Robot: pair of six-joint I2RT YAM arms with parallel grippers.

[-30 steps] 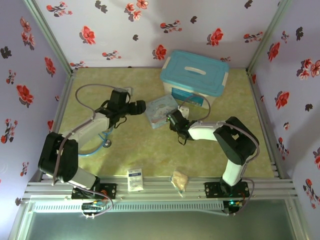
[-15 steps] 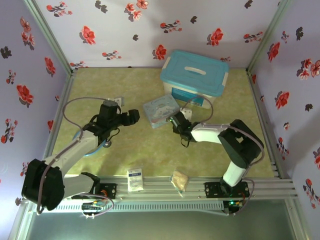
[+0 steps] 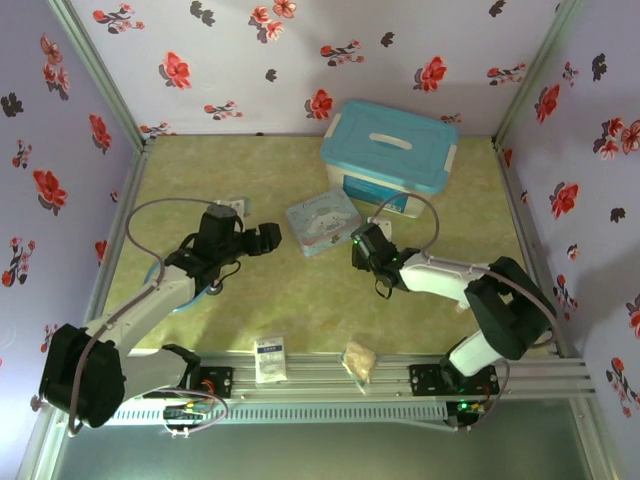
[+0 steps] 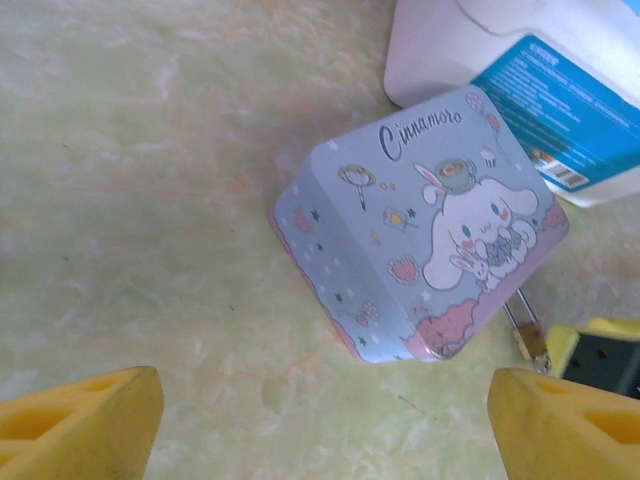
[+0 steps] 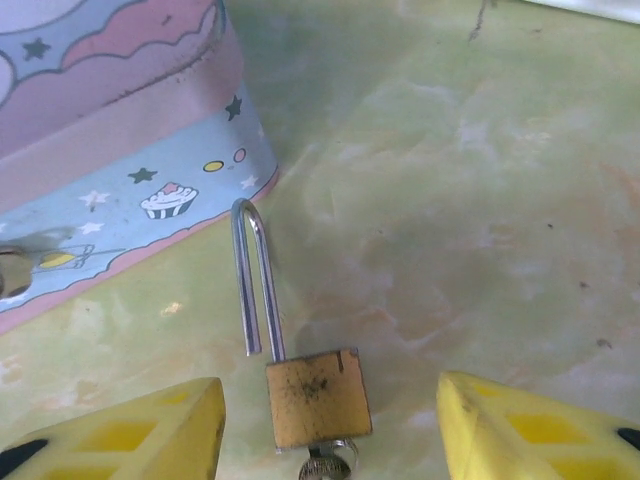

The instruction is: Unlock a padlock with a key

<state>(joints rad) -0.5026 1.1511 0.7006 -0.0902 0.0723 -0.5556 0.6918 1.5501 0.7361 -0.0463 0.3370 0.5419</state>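
The shackle of the open padlock sits close against the tin's corner, so next my right gripper grabs the brass body (image 5: 318,398) and puts the padlock down clear of the tin.
The padlock (image 5: 317,397), a small brass block, lies flat on the green table beside the tin. Its thin silvery shackle (image 5: 250,270) points at the tin, and one leg ends free outside the body. The key (image 5: 325,465) sticks out of the padlock's near end, partly cut off by the frame edge. My right gripper (image 5: 330,385) is open, its yellow fingers (image 5: 120,430) standing either side of the padlock without touching it. In the left wrist view the padlock (image 4: 526,337) shows past the tin's corner. My left gripper (image 4: 322,380) is open over bare table.
The pale-blue cartoon tin (image 3: 322,220) lies between the two grippers. A white box with a blue lid (image 3: 390,150) stands behind it. A blue-tubed stethoscope (image 3: 190,290) lies under the left arm. A white sachet (image 3: 269,358) and a tan packet (image 3: 360,360) lie at the near edge.
My right gripper has widened its jaws and drawn back toward the near right. The left arm pulled back from the tin, then stayed still.
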